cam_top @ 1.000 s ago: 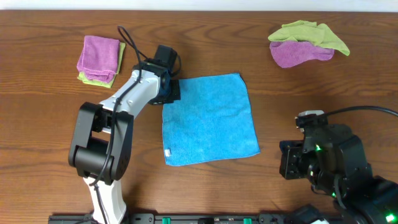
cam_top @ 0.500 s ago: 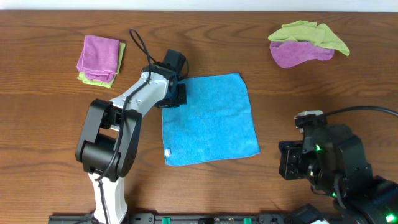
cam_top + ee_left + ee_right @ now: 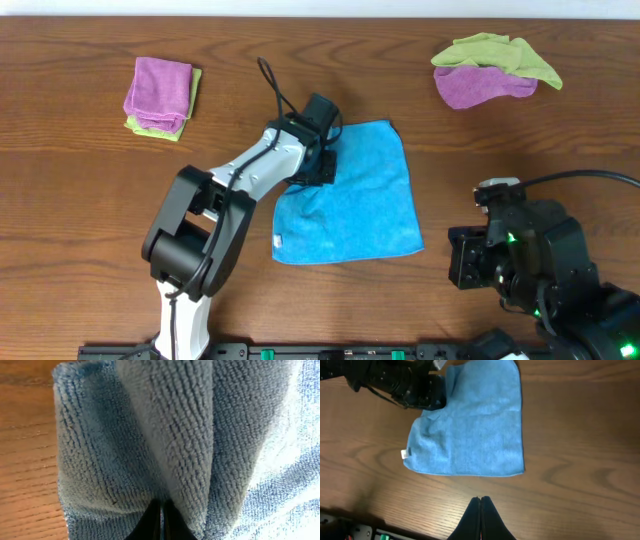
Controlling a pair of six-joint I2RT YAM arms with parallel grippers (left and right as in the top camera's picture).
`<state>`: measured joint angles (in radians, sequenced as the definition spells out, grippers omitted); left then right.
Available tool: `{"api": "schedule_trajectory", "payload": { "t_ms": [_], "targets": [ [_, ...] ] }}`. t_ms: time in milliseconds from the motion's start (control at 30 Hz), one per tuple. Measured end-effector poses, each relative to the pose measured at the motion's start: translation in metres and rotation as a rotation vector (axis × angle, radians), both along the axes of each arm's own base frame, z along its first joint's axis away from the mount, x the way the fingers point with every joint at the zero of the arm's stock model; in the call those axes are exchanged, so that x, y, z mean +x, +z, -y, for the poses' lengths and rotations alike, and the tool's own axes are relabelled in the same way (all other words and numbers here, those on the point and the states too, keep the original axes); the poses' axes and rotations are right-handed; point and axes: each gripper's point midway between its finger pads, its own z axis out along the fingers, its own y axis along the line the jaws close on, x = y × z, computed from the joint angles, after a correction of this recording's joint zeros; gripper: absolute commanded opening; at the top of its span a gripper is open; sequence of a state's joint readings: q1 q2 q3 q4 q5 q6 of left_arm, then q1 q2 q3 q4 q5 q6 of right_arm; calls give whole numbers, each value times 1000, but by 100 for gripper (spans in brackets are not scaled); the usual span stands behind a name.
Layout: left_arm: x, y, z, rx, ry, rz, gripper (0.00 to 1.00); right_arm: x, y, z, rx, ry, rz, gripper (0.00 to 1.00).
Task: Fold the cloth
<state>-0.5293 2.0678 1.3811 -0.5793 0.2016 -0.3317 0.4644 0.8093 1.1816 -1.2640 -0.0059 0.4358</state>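
Next, my left gripper releases the lifted corner of the sky-blue cloth on the wood straight (image 3: 292, 157) beyond the small white tag.
The sky-blue cloth (image 3: 352, 200) lies in the middle of the table, its far left corner lifted and drawn in over the rest. My left gripper (image 3: 325, 165) is shut on that corner; in the left wrist view the black fingertips (image 3: 153, 521) pinch a fold of the cloth (image 3: 165, 435) that hangs in front of the camera. A small white tag (image 3: 278, 240) shows at the near left corner. My right gripper (image 3: 480, 502) is shut on nothing, hovering over bare wood near the front right, clear of the cloth (image 3: 470, 430).
A folded purple cloth on a lime-green one (image 3: 160, 95) sits at the far left. A crumpled lime-green and purple pile (image 3: 492, 68) lies at the far right. The right arm's body (image 3: 525, 260) stands at the front right.
The left gripper has moved right, dragging the cloth's far left corner inward; the cloth's left edge now slants and its near left corner has shifted slightly right. The right arm stayed still.
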Motion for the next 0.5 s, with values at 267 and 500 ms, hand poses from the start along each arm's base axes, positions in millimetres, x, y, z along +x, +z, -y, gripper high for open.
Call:
{"api": "schedule_trajectory", "payload": {
  "t_ms": [267, 500],
  "targets": [
    [0, 9, -18, 38, 15, -60, 6, 0, 0, 0, 0, 1, -3, 1],
    [32, 64, -12, -9, 3, 70, 5, -1, 0, 0, 0, 1, -3, 2]
  ]
}}
